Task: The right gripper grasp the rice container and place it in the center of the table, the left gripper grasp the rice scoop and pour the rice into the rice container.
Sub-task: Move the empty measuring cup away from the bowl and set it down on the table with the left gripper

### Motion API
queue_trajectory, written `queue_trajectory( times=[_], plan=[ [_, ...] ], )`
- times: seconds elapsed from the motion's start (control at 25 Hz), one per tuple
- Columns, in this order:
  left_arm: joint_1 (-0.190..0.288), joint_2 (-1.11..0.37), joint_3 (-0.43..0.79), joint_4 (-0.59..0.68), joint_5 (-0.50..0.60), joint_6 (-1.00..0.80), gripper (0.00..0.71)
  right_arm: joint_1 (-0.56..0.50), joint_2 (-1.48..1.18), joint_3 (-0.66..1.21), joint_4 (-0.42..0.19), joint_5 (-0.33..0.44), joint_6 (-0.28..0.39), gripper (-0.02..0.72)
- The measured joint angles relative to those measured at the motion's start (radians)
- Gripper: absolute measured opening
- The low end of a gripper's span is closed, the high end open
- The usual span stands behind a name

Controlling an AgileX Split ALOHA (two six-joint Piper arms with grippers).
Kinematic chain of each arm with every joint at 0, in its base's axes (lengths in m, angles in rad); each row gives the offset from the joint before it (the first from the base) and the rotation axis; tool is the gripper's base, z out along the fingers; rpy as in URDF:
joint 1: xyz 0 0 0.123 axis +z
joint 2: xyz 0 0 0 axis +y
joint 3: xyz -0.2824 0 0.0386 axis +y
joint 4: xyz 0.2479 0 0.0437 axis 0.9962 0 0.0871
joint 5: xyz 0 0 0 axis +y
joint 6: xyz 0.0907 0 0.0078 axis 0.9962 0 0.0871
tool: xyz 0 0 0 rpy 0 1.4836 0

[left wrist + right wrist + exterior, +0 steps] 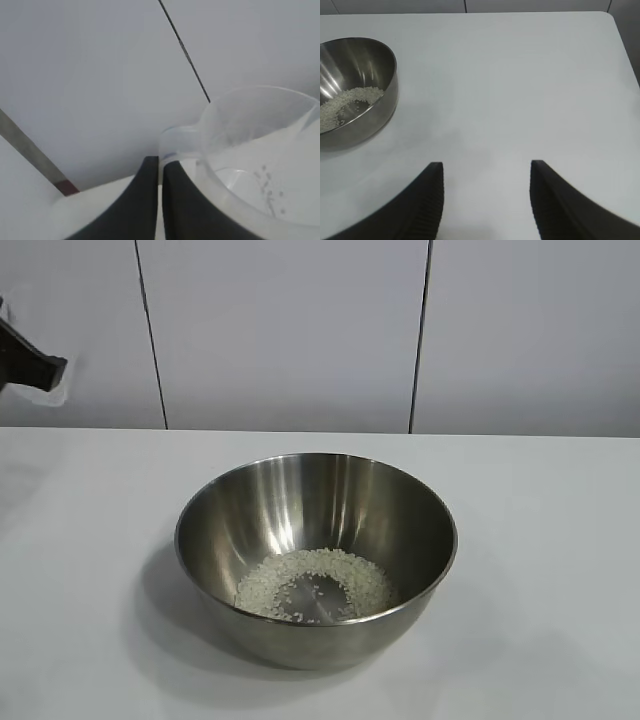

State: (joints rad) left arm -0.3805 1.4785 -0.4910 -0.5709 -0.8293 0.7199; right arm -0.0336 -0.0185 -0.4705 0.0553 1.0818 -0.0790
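Note:
Next, I set the rice scoop down with my left gripper on the white table (97,590) next to the shadow of the rice container.
The rice container (316,558) is a shiny steel bowl standing in the middle of the white table (540,570), with a ring of white rice (314,584) on its bottom. It also shows in the right wrist view (355,92). My left gripper (160,162) is shut on the tab handle of the clear rice scoop (260,155), held up in front of the wall; a few grains cling inside it. In the exterior view only a black tip of the left gripper (30,362) shows at the far left. My right gripper (486,167) is open and empty above bare table, off to the bowl's side.
A white panelled wall (300,330) stands behind the table. The table's far corner (610,20) shows in the right wrist view.

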Motion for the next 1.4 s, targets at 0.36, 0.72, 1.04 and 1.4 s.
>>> queue_trajectory(
  times=[0.36,0.72,1.04,1.4],
  plan=[
    [0.336,0.034,0.05,0.882,0.068,-0.782,0.009,0.0,0.0,0.0,0.0,0.0,0.0,0.356],
    [0.394,0.329,0.058,0.972,-0.164,-0.862,0.009,0.0,0.0,0.0,0.0,0.0,0.0,0.356],
    [0.394,0.477,0.058,0.972,-0.241,-0.826,0.009,0.0,0.0,0.0,0.0,0.0,0.0,0.356],
    [0.394,0.477,0.058,0.995,-0.193,-0.759,0.009,0.0,0.0,0.0,0.0,0.0,0.0,0.356]
  ],
)
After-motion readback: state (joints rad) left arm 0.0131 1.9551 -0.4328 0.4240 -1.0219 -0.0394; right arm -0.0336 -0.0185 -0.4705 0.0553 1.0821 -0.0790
